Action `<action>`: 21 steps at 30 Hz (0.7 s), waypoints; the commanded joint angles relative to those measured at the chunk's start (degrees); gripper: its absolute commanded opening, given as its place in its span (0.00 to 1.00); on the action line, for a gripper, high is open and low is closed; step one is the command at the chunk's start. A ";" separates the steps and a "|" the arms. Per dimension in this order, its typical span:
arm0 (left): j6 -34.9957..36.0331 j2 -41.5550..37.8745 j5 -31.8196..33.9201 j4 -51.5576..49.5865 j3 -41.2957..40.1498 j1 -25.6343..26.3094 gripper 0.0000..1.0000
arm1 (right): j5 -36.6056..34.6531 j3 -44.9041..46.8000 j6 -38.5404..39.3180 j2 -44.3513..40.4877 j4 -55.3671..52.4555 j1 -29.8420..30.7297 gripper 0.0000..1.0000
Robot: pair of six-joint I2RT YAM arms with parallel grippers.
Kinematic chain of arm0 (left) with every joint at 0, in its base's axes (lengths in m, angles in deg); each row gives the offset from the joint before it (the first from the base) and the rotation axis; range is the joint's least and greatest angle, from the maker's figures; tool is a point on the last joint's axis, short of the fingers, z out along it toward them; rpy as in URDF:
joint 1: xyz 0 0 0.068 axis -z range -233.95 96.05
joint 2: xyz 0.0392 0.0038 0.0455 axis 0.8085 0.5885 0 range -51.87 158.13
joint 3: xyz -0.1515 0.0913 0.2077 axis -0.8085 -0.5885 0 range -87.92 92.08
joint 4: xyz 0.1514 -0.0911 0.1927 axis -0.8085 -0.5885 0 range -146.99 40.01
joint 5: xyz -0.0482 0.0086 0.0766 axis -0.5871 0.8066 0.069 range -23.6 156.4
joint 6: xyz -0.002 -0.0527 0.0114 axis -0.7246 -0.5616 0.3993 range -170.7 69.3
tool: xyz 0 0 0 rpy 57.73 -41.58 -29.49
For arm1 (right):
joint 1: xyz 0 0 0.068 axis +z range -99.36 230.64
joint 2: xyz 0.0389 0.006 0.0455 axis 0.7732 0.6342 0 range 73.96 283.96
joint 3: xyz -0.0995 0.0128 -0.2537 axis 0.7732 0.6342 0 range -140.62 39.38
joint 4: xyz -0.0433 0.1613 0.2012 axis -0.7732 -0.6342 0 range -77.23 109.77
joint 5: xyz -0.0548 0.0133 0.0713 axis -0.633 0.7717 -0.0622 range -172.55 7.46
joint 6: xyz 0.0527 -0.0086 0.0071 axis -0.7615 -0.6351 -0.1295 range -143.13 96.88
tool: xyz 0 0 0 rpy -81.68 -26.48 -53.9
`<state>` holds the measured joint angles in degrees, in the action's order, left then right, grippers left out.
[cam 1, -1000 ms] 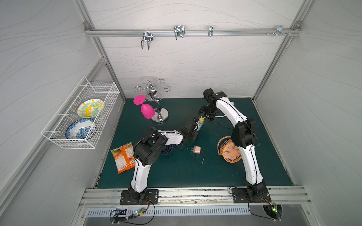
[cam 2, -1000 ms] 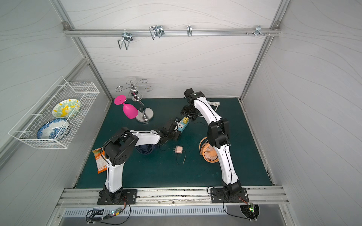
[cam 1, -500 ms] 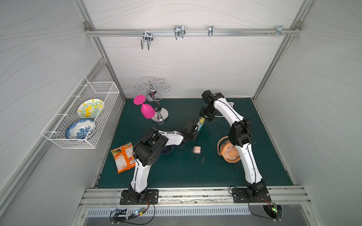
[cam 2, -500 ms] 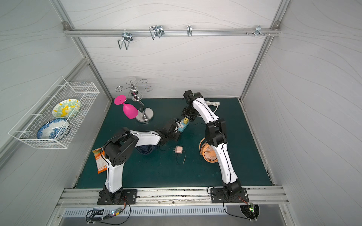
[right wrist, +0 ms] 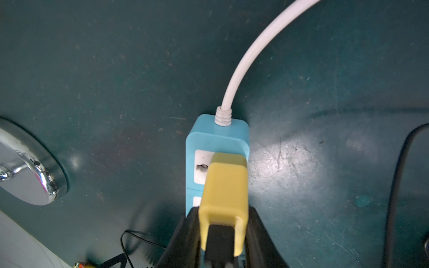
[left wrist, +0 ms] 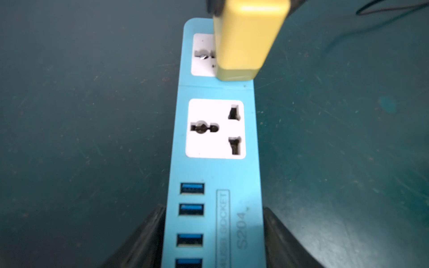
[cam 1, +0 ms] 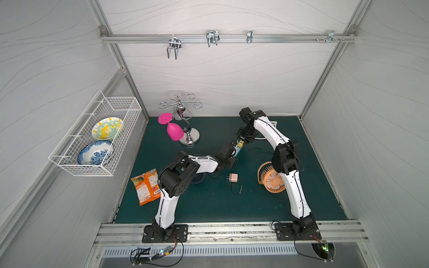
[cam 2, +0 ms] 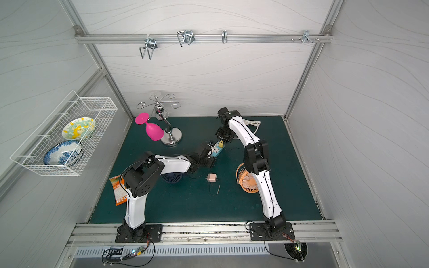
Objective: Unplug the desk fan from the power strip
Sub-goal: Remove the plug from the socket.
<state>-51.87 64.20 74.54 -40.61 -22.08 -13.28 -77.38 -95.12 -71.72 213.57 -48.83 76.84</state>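
I have the power strip in my left gripper by its USB ports, far from the yellow plug, so I need to take hold closer to the empty socket (left wrist: 216, 173) before the pull.
The light-blue power strip (cam 1: 238, 152) (cam 2: 216, 152) lies mid-mat, its thick white cord (right wrist: 243, 58) running to the back wall. A yellow plug (left wrist: 246, 39) (right wrist: 224, 192) sits in the socket nearest the cord. A thin black wire leaves the plug toward the orange desk fan (cam 1: 271, 179). My right gripper (right wrist: 222, 213) (cam 1: 242, 140) comes down from above and is shut on the yellow plug. My left gripper (left wrist: 213, 211) (cam 1: 233, 150) holds the strip's USB end, a finger against each long side. The second socket (left wrist: 216, 128) is empty.
A pink charger (cam 1: 233, 178) with a black wire lies loose in front of the strip. A dark-blue fan (cam 1: 198, 181) sits under my left arm. A chrome stand (cam 1: 190, 139) with a pink glass (cam 1: 174, 131) stands back left, an orange snack packet (cam 1: 145, 186) front left.
My right gripper has dropped a little onto the yellow plug and closed on it. My left arm stays at the strip's near end.
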 commanded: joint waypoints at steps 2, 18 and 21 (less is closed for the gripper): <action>0.54 1.29 0.45 0.58 3.72 0.29 0.75 | 0.96 4.00 -0.70 0.54 -1.50 -0.37 0.13; -0.09 4.39 -3.24 0.39 5.35 0.37 0.37 | 4.39 1.74 -2.10 0.83 -1.56 -0.64 0.11; -0.30 4.54 -4.21 0.03 5.15 0.32 0.34 | 6.59 0.98 -3.02 0.84 -1.10 -0.73 0.07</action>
<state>-51.60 66.03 73.19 -40.65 -18.32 -13.22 -74.08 -93.65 -73.28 212.76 -47.41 76.11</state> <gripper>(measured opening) 0.534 0.291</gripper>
